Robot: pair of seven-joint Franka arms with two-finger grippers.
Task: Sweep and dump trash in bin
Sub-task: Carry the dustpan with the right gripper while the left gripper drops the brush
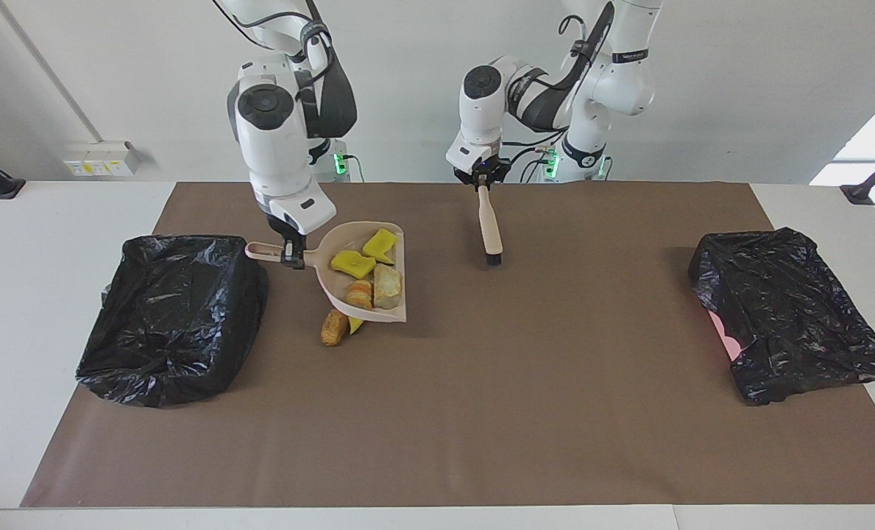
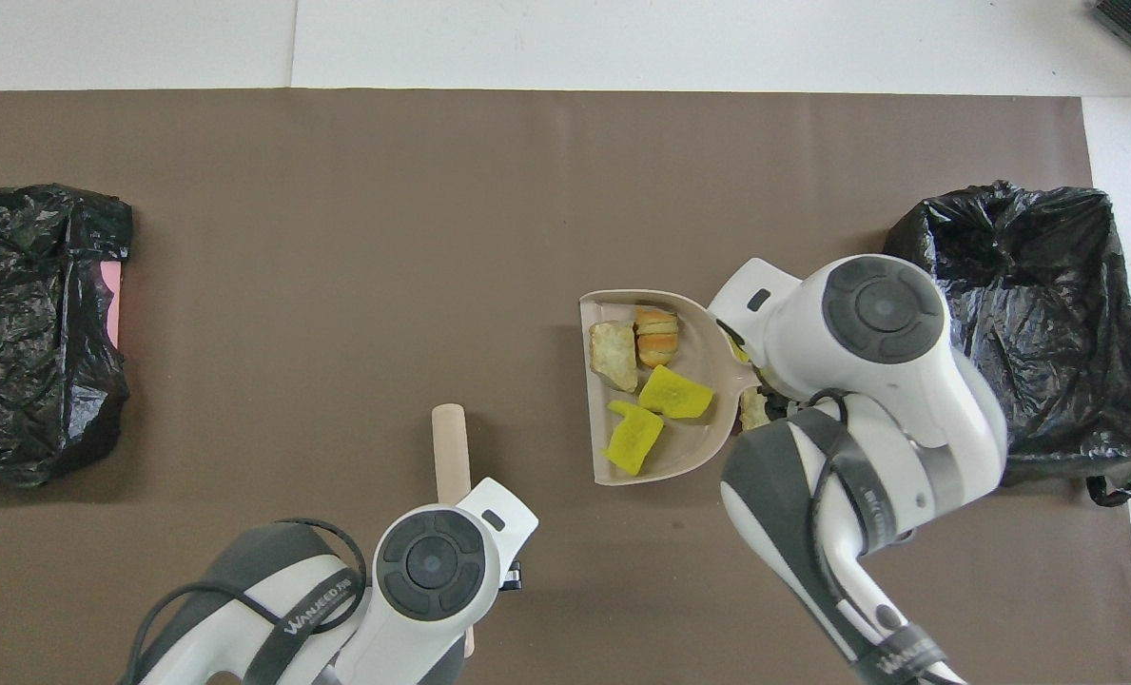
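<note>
The beige brush, now hanging beside the dustpan, will be let go by my left gripper on the brown mat point(image 2: 524, 616) between my arms, nearer me than the dustpan.
My right gripper point(image 1: 292, 257) is shut on the handle of the pale pink dustpan point(image 1: 328, 278), beside the bin point(image 1: 172, 316) at the right arm's end of the table. The pan point(image 2: 691, 447) holds several trash pieces: two yellow chunks point(image 1: 352, 263), a tan lump point(image 1: 387, 285) and a bread-like piece point(image 1: 360, 293). A brown lump point(image 1: 333, 327) and a yellow piece point(image 1: 355, 324) lie on the mat at the pan's edge, farther from the robots. My left gripper point(image 1: 483, 184) is shut on the beige brush point(image 1: 490, 224), which hangs bristles down beside the pan.
A second black-bagged bin point(image 1: 787, 313) stands at the left arm's end of the table, with some pink showing at its side point(image 2: 111, 304). A brown mat point(image 1: 481, 412) covers the table. The right arm hides the pan's handle in the overhead view.
</note>
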